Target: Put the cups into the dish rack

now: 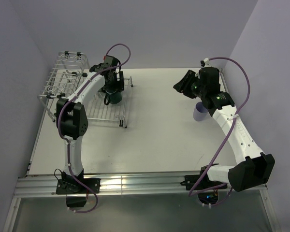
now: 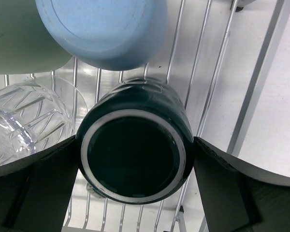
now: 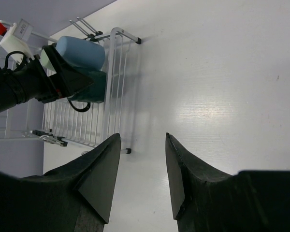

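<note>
The lavender cup still stands on the table, so the lavender cup's rim (image 1: 197, 104) is the next place for my right gripper to go to and close.
The dark green mug (image 2: 133, 154) stands upside down on the flat grid tray of the white dish rack (image 2: 209, 72). My left gripper (image 2: 135, 139) is shut on it, one finger against each side. A light blue cup (image 2: 104, 29), a pale green cup (image 2: 24, 43) and a clear glass (image 2: 24, 121) sit just beyond it on the tray. From above, the left gripper (image 1: 111, 87) is over the mug (image 1: 116, 97) on the rack (image 1: 128, 108). A lavender cup (image 1: 199, 112) stands on the table under my right arm. My right gripper (image 1: 183, 83) is open and empty above the table; its wrist view (image 3: 142, 135) shows bare table between the fingers.
The rack's raised basket section (image 1: 67, 67) is at the far left against the wall. Walls close in the table on the left, back and right. The white table (image 1: 159, 135) lies between the rack and the lavender cup. A metal rail (image 1: 135, 183) runs along the near edge.
</note>
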